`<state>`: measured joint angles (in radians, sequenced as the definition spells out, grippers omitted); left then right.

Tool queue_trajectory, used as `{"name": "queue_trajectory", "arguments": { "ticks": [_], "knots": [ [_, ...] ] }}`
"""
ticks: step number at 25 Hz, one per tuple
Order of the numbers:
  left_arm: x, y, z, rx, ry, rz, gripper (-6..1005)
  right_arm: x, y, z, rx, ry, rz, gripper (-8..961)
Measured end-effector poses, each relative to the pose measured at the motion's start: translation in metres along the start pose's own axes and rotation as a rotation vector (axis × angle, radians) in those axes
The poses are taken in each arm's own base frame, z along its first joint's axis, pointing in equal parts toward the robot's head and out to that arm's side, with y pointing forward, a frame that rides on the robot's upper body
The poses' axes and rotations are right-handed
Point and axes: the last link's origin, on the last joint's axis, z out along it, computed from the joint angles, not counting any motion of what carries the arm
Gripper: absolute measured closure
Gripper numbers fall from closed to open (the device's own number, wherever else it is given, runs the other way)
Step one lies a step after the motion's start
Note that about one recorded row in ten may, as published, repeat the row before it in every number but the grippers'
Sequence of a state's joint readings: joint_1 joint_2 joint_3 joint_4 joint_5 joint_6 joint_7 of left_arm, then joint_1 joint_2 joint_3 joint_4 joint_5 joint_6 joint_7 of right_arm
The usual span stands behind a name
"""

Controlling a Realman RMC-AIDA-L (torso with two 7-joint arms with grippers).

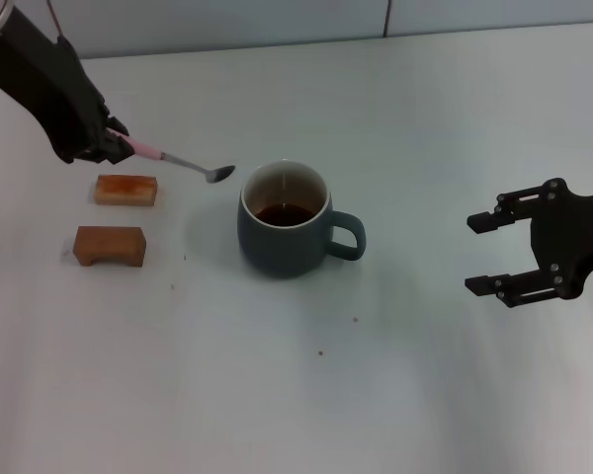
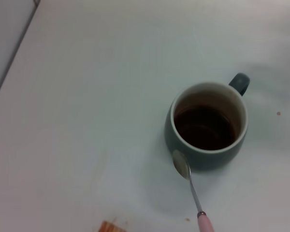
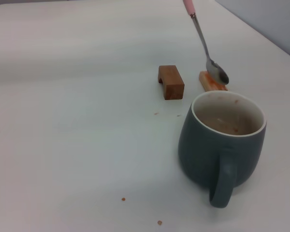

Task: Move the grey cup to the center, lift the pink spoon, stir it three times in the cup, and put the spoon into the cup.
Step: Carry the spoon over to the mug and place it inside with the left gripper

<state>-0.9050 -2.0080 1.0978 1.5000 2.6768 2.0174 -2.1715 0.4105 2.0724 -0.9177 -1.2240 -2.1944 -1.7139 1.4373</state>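
Observation:
Next, my left gripper lets go of the pink spoon with its bowl in the dark liquid inside the grey cup [image 1: 288, 204] [image 2: 206, 127].
The grey cup [image 1: 286, 229] stands upright mid-table, handle toward my right, dark liquid inside. It also shows in the left wrist view [image 2: 208, 125] and the right wrist view [image 3: 222, 140]. My left gripper [image 1: 114, 141] is at the far left, shut on the pink handle of the pink spoon [image 1: 183, 164]. The spoon is held in the air, its metal bowl just left of the cup's rim and outside it. The spoon shows in the left wrist view [image 2: 189, 181] and the right wrist view [image 3: 208, 50]. My right gripper [image 1: 494, 255] is open and empty, well right of the cup.
Two brown wooden blocks lie left of the cup: one [image 1: 126, 190] under the spoon handle, the other [image 1: 110, 245] nearer me. They also show in the right wrist view, one [image 3: 170, 82] in full, the other [image 3: 210, 82] partly behind the spoon. Small crumbs [image 1: 320, 353] dot the table.

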Motion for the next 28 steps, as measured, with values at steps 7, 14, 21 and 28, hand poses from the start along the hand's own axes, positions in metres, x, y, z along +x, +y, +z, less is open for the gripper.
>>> {"name": "queue_trajectory", "arguments": {
  "ticks": [7,14,21,28],
  "knots": [
    [0.008,0.000,-0.009,-0.004,0.066,0.033,818,0.000,-0.002,0.000,0.008,-0.001,0.000,249],
    [0.012,0.002,-0.013,-0.003,0.110,0.073,815,-0.002,-0.003,0.001,0.011,0.000,-0.006,250],
    [0.019,0.007,-0.011,-0.007,0.099,0.130,812,-0.004,-0.005,0.002,0.012,-0.001,-0.012,249],
    [0.031,0.014,-0.008,-0.001,0.071,0.195,809,-0.003,-0.005,0.002,0.015,0.000,-0.010,249]
  ]
}}
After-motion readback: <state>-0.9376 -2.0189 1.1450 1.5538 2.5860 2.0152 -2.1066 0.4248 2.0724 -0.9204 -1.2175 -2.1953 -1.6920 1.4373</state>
